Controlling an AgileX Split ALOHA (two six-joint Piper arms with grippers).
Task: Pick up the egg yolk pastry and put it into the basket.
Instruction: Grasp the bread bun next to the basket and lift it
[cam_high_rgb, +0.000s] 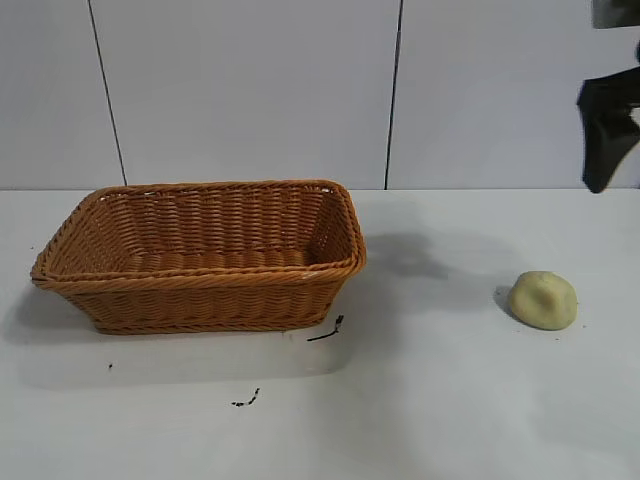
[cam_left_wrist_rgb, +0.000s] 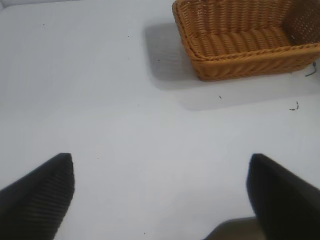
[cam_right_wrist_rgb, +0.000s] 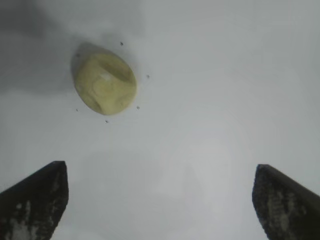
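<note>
My right gripper is going to close on the upper half (cam_high_rgb: 543, 287) (cam_right_wrist_rgb: 105, 82) of the egg yolk pastry, its fingers coming down around the pastry from above.
The egg yolk pastry (cam_high_rgb: 544, 300), a small pale yellow dome with a dent, lies on the white table at the right; it also shows in the right wrist view (cam_right_wrist_rgb: 105, 84). The orange-brown wicker basket (cam_high_rgb: 200, 285) stands at the left, empty; it also shows in the left wrist view (cam_left_wrist_rgb: 240, 60). My right gripper (cam_high_rgb: 607, 140) hangs high above the table at the far right, nearer the front than the pastry; in its wrist view (cam_right_wrist_rgb: 160, 200) it is open and empty. My left gripper (cam_left_wrist_rgb: 160, 195) is open and empty over bare table, out of the exterior view.
Small dark scraps lie on the table in front of the basket (cam_high_rgb: 327, 332) (cam_high_rgb: 246, 400). A white panelled wall stands behind the table. Bare table lies between basket and pastry.
</note>
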